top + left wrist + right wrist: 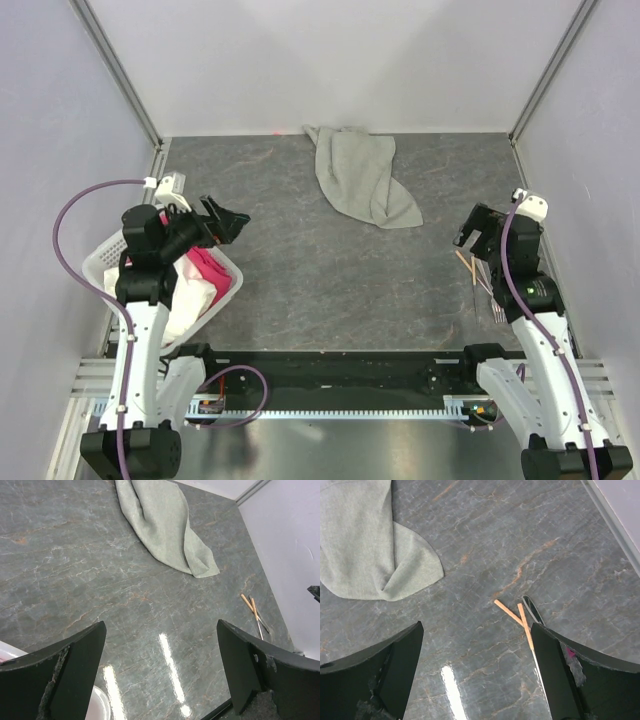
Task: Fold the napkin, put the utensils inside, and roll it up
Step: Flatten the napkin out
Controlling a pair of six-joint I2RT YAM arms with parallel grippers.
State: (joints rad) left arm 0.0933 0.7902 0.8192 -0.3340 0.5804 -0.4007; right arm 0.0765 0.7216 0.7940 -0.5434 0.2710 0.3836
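Observation:
Next, my right gripper moves to the corner [419,221] [441,574] nearest the utensils on the grey-green napkin and closes there.
The grey-green napkin [360,175] lies crumpled at the far middle of the table; it also shows in the left wrist view [160,522] and the right wrist view [365,545]. The utensils [478,277], thin wood-coloured sticks with a darker one, lie at the right beside my right arm; they show in the right wrist view [522,617] and small in the left wrist view [254,611]. My left gripper [232,222] is open and empty above the basket's edge, well left of the napkin. My right gripper [474,232] is open and empty, high above the table near the utensils.
A white basket [105,258] with a pink cloth [208,268] and a white cloth [190,298] stands at the near left under my left arm. Walls enclose the table on the left, right and far sides.

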